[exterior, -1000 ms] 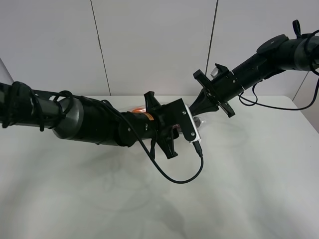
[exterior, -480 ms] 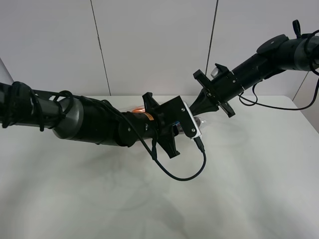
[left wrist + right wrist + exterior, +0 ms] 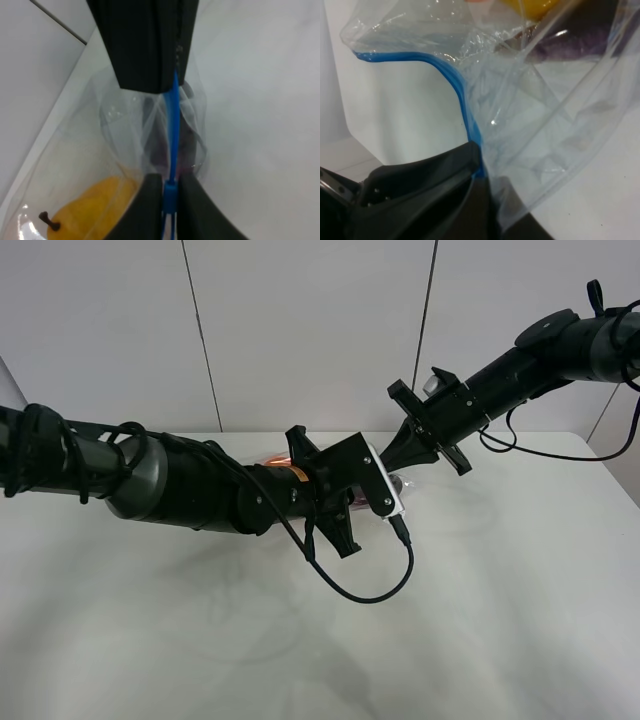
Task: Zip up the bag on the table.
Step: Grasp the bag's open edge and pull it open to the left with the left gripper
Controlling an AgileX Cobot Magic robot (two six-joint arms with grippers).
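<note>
The blue piece of zip at the bag's end (image 3: 246, 452) farthest from my right gripper, now slack beyond my left gripper, will be let go by my left gripper once it has slid along to that end.
The clear crinkly bag (image 3: 560, 130) lies on the white table (image 3: 500, 600), mostly hidden behind my arms in the exterior high view, where only an orange glimpse (image 3: 274, 462) shows. Its blue zip strip (image 3: 173, 125) runs taut between both grippers. My left gripper (image 3: 170, 192) is shut on the strip, with its fingers (image 3: 150, 210) pinching either side. My right gripper (image 3: 477, 165) is shut on the strip's end and shows as a black block in the left wrist view (image 3: 145, 45). A yellow pear (image 3: 90, 212) and a dark object (image 3: 575, 42) show through the plastic.
My left arm (image 3: 190, 490) reaches across from the left and its cable (image 3: 370, 590) loops over the table. My right arm (image 3: 520, 365) comes in from the upper right. A panelled grey wall (image 3: 310, 330) stands right behind the table's far edge.
My left gripper has closed without moving from its place. The right arm has not visibly moved.
</note>
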